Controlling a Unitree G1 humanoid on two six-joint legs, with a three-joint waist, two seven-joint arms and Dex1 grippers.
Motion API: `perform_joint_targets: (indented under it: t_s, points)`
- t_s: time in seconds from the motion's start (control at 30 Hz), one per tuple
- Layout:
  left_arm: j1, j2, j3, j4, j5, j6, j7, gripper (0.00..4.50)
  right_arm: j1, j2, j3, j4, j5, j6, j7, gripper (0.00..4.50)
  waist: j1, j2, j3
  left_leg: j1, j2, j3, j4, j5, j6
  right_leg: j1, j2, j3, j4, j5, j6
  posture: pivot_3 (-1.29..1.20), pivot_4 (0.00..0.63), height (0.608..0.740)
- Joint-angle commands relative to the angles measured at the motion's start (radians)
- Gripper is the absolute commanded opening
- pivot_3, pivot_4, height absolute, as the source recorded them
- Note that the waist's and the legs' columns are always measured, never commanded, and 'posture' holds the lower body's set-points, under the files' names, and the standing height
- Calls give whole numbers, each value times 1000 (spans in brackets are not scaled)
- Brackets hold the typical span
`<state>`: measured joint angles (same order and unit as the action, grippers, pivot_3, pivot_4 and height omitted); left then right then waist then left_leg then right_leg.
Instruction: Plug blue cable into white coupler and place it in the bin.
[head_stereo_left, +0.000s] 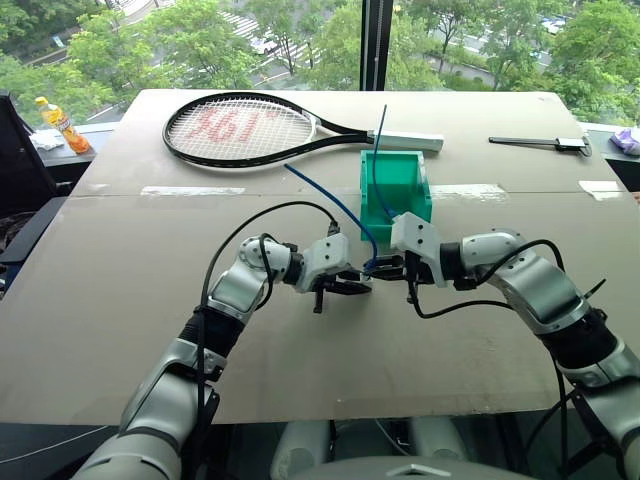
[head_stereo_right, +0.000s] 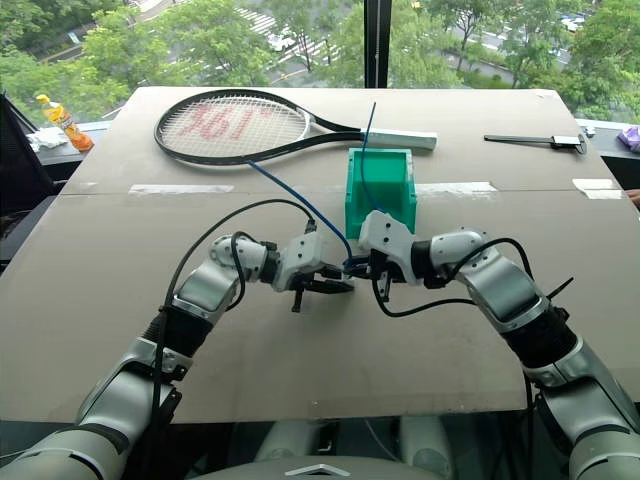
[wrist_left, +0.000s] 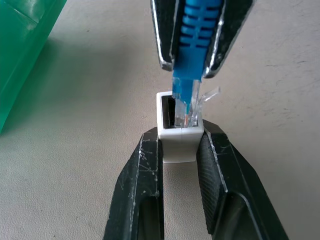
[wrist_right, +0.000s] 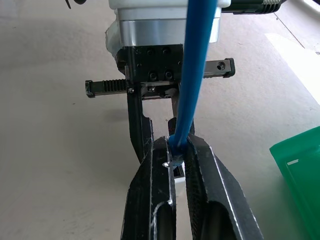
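Note:
My left gripper is to release the white coupler inside the front end of the green bin (head_stereo_left: 406, 213), where I need to leave it by the upright blue cable.
My left gripper (head_stereo_left: 350, 287) is shut on the white coupler (wrist_left: 179, 145), whose dark socket faces my right gripper (head_stereo_left: 383, 267). That gripper is shut on the plug end of the blue cable (wrist_left: 192, 30). The clear plug tip (wrist_left: 186, 107) sits at the socket's mouth and is partly inside, with its latch tab sticking out to one side. From the plug the blue cable (head_stereo_left: 335, 205) curves up and away toward the racket. The two grippers meet tip to tip just in front of the green bin (head_stereo_left: 410, 195), above the table.
A stiff straight blue cable (head_stereo_left: 378, 145) stands up out of the bin. A tennis racket (head_stereo_left: 240, 130) lies behind it. An orange bottle (head_stereo_left: 62, 122) stands at the far left and a black tool (head_stereo_left: 540, 143) lies at the far right.

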<state>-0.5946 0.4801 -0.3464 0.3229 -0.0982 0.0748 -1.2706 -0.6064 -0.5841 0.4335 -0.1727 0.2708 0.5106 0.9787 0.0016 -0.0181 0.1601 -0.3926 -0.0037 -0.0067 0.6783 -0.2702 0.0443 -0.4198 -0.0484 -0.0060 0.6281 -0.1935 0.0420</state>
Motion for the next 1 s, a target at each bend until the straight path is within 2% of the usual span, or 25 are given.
perform_joint_targets:
  t_s: [0.03, 0.17, 0.4, 0.63, 0.83, 0.93, 1.0]
  points:
    - [10, 2, -33, 35, 47, 7, 1, 343, -21, -15, 60, 51, -79, -53, 64, 0, -2, 0, 0, 1, 0, 0, 0, 0, 0, 1, 0, 0, 0, 0, 0, 0, 150, 740]
    - [9, 1, -34, 35, 48, 2, 3, 343, -43, -19, 78, 104, -131, -96, 111, 0, -2, 0, 0, 9, 0, 0, -1, 0, 0, 9, 0, 0, 0, -1, -1, 0, 150, 740]
    - [8, -1, -31, 37, 51, -3, 7, 343, -114, -38, 113, 176, -183, -129, 241, 0, 0, 1, -2, 10, 0, 0, -1, 0, 0, 9, 0, 0, 0, -2, -3, 0, 150, 740]
    - [10, -11, -29, 27, 49, 5, 22, 343, -209, 71, 174, 342, -253, -151, 270, 0, 0, 2, -4, 10, 0, 0, -1, 0, 0, 9, 0, 0, 0, -2, -3, 0, 150, 740]
    - [17, -16, -19, 13, 45, 22, 33, 343, -143, 110, 242, 410, -337, -193, 277, 0, -12, 4, -20, 14, 0, 0, -2, 0, 0, 13, 0, 0, 0, -3, -3, 0, 150, 740]
    - [23, -23, -8, -2, 34, 41, 41, 343, -106, 167, 161, 439, -333, -259, 163, 0, -17, 2, -29, 18, 0, 0, -4, 0, 0, 14, 0, 0, 0, -5, 0, 0, 150, 740]
    - [41, -20, 24, -64, -16, 102, 31, 343, -74, 179, 0, 322, -222, -242, 113, 674, -19, 2, -29, 30, 1, 1, -8, 0, 0, 24, 0, 2, -2, -6, 0, 0, 150, 740]
